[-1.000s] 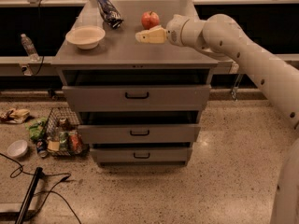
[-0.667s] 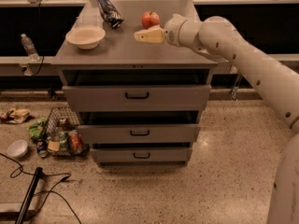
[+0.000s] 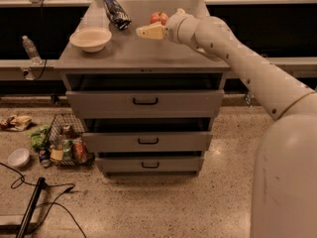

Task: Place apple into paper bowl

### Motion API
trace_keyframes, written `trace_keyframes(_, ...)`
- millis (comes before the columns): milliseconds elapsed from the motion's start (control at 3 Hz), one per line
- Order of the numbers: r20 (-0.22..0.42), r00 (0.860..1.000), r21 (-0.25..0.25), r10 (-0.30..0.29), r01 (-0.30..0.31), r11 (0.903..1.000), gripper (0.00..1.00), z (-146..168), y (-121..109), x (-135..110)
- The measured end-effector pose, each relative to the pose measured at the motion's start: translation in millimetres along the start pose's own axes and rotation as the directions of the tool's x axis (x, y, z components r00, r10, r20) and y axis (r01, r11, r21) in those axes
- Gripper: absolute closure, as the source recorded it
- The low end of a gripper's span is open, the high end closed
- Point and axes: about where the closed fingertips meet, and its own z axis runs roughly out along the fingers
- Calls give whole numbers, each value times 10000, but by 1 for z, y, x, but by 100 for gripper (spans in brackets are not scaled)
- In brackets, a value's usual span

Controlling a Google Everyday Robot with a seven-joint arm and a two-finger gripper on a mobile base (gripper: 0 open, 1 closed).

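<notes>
The gripper I use should next close around the middle of the red apple [image 3: 159,18] at the back of the grey cabinet top, so I can carry it to the paper bowl.
The red apple [image 3: 159,18] sits at the back of the grey cabinet top [image 3: 148,53], partly hidden behind my wrist. The cream-white paper bowl [image 3: 90,38] stands near the top's left side and looks empty. My gripper [image 3: 147,31] hovers low over the top, pointing left, just in front of and slightly left of the apple. It is well to the right of the bowl. Nothing shows in it.
A dark crinkled snack bag [image 3: 115,8] lies at the back, between bowl and apple. The cabinet's three drawers [image 3: 145,101] stand slightly open. On the floor at left are a wire basket of items [image 3: 67,145], a small white bowl [image 3: 19,157] and cables; a water bottle [image 3: 28,47] stands on the ledge at the back left.
My gripper has shifted a little left and toward the back of the cabinet top, staying close to the apple. The apple and the bowl have not moved.
</notes>
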Motion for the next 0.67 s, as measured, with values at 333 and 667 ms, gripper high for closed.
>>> trace_keyframes(333,-135,9998,120,137,-135,9998,0,32,-10,1)
trace_keyframes(667,-371,9986,592,387,-365,9976,0,56,-22,5)
